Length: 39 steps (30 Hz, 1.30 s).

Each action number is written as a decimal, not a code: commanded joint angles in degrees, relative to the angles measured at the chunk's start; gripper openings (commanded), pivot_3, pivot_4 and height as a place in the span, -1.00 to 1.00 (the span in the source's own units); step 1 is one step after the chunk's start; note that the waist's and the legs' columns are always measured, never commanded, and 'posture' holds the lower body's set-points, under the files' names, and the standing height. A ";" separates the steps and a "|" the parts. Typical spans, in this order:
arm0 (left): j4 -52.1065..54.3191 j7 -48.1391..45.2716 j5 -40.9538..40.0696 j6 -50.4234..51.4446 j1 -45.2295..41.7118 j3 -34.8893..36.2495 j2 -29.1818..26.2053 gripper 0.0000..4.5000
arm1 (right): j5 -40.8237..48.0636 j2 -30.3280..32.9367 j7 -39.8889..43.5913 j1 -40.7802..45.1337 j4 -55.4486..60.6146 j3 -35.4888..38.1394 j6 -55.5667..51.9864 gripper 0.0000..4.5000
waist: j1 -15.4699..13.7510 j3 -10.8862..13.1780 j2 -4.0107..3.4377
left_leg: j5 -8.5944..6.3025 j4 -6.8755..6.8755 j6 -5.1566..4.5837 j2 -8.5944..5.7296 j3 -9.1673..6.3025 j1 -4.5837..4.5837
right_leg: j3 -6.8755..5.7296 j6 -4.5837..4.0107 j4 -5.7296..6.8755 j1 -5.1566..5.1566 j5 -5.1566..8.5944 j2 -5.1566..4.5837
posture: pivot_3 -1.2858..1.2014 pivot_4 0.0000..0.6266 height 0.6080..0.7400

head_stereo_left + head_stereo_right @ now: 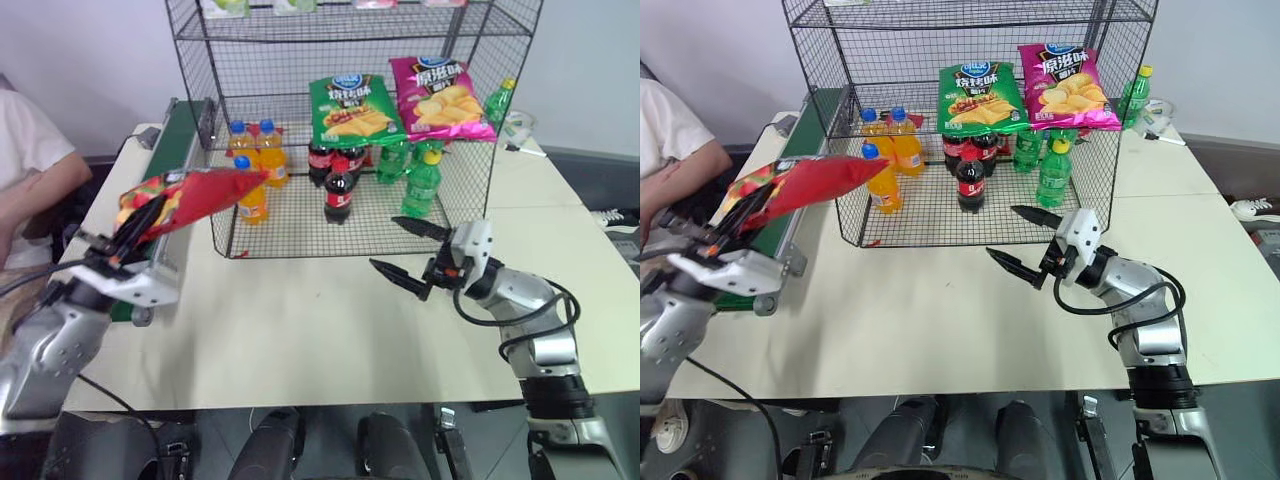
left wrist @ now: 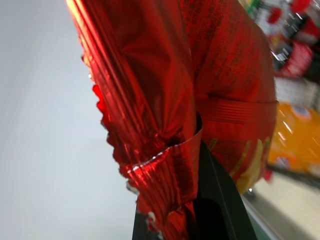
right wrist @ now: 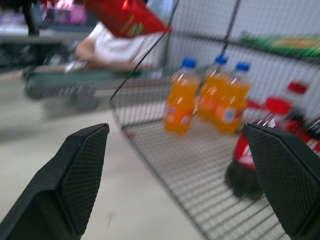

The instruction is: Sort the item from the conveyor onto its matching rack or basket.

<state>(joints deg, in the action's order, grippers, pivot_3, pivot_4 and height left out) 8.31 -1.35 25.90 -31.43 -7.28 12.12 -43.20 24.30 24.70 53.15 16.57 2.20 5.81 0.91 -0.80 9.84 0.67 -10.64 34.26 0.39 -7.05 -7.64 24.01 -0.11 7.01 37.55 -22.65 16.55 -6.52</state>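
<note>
Next, my left gripper lets go of the red chip bag next to the green chip bag, above the orange soda bottles [image 1: 275, 109].
The item, a red crinkly chip bag [image 1: 200, 195], hangs in the air above the conveyor [image 1: 170, 150], its free end pointing toward the rack [image 1: 350, 110]. My left gripper [image 1: 135, 232] is shut on the bag's lower end; up close the crinkled red foil [image 2: 165, 100] wraps over one black finger [image 2: 220, 200]. My right gripper [image 1: 408, 250] hovers open over the table just in front of the rack's bottom shelf, nothing between its fingers [image 3: 85, 165]. In the right wrist view the red bag [image 3: 125, 17] shows high up beyond the wire edge.
The rack's lower shelf holds orange soda bottles [image 1: 255, 150], cola bottles [image 1: 338, 185] and green bottles [image 1: 420, 180]. Above them lie a green chip bag [image 1: 352, 110] and a magenta chip bag [image 1: 440, 98]. A person's arm [image 1: 30, 190] rests at the far left. Beige table [image 1: 320, 320] spreads in front.
</note>
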 commanded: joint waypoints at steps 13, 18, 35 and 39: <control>-44.87 19.88 20.06 5.23 -44.31 -21.24 10.58 -0.99 | -3.92 -1.69 -8.25 0.90 2.55 -0.19 5.46 1.00 | 0.39 0.00 0.03 | 0.12 0.01 0.11 -0.05 0.00 -0.06 | 0.00 0.10 0.24 -0.02 -0.05 0.07 | 0.03 -0.52 1.00; -66.48 26.75 21.47 5.29 -57.49 -27.49 15.82 -0.99 | -4.71 -1.82 -9.43 1.88 1.88 -0.57 6.09 1.00 | 0.42 0.05 0.13 | 0.12 0.07 0.11 -0.10 -0.02 -0.01 | -0.01 0.17 0.29 -0.03 -0.01 0.06 | 0.03 -0.52 1.00; -82.67 24.78 17.90 7.90 -66.60 -33.46 17.71 -0.99 | -5.61 -1.12 -11.23 0.78 3.24 -1.03 5.22 1.00 | 1.62 0.08 0.17 | 0.13 0.14 0.11 -0.14 -0.01 0.11 | -0.01 0.26 0.41 -0.15 0.04 0.03 | 0.03 -0.52 1.00; -82.29 22.20 14.83 6.71 -66.22 -32.47 17.92 -0.44 | -5.80 -0.99 -11.22 0.86 3.15 -1.34 5.03 1.00 | 1.60 0.08 0.17 | 0.13 0.16 0.11 -0.14 -0.01 0.12 | 0.00 0.26 0.41 -0.15 0.04 0.03 | 0.03 -0.52 1.00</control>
<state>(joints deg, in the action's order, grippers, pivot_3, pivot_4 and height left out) -74.71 21.61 42.90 -23.89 -71.74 -21.45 -24.79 18.38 23.29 42.00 17.15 2.58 4.66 5.63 0.80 9.92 0.84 -10.51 34.42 0.50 -7.19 -7.66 24.13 -0.12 7.27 37.97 -22.80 16.59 -6.49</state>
